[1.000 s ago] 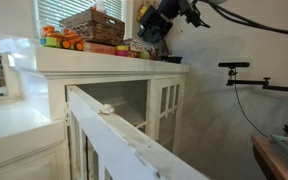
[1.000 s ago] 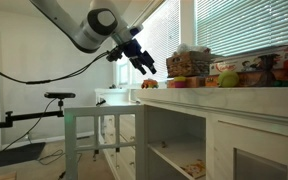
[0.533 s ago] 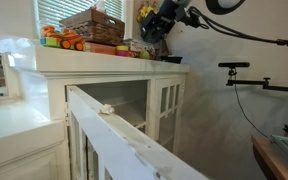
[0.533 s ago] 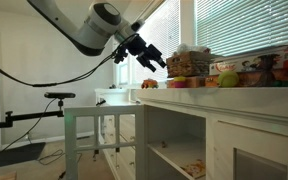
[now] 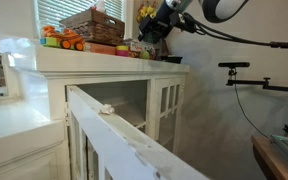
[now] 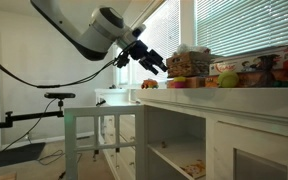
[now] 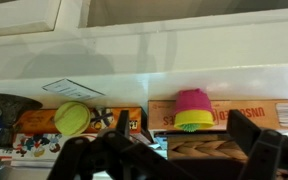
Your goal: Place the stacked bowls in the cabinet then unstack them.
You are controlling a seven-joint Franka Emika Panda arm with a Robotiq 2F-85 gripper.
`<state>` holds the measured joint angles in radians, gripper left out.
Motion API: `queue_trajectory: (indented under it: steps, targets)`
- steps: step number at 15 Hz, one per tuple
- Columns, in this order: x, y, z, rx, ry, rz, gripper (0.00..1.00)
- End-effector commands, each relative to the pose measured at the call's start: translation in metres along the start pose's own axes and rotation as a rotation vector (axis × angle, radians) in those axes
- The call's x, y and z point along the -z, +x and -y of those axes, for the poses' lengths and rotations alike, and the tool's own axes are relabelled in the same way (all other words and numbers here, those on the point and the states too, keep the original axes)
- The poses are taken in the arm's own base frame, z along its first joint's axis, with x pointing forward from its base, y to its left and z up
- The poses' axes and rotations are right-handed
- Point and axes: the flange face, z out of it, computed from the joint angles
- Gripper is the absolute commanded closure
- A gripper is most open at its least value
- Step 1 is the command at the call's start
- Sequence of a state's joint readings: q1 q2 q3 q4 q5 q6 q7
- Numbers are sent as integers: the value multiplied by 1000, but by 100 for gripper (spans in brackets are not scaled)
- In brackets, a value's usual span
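Next, I move my gripper to the stacked bowls' sides [image 5: 122,50] [image 7: 193,109] where pink meets yellow, beside the long cardboard box, and close it there.
The stacked bowls [image 7: 192,108], pink over yellow over green, show in the wrist view in front of a long cardboard box [image 7: 254,110] and beside a wicker basket [image 7: 199,148]. My gripper [image 7: 184,152] is open and empty, its dark fingers [image 7: 252,140] spread either side of the bowls and short of them. In both exterior views the gripper [image 5: 154,27] [image 6: 154,62] hovers just above the end of the white cabinet's flat top [image 5: 114,62] [image 6: 224,95]. I can make the bowls out in the second exterior view.
The cabinet top holds toys [image 5: 62,40], a wicker basket [image 5: 92,24] [image 6: 188,63], boxes [image 6: 259,70] and a yellow-green ball [image 7: 71,118]. A glass-paned door [image 5: 114,135] stands open, showing shelves [image 6: 174,150]. A tripod arm [image 5: 246,78] [image 6: 54,97] stands beside the cabinet.
The gripper has moved a little closer to the things on the cabinet top. It has stayed open. Nothing else moved.
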<state>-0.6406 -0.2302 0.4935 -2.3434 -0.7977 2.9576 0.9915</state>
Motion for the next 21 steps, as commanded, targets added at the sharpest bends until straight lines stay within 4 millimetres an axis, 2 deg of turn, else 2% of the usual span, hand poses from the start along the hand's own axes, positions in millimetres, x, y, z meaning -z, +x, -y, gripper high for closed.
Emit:
queue_trajectory:
  steps: [1,9,21]
  targets:
    - [-16,7,2,-16,48,-32,0]
    - [-37,27,1,-8,75,-92,0]
    - [-87,33,11,2,78,-112,0]
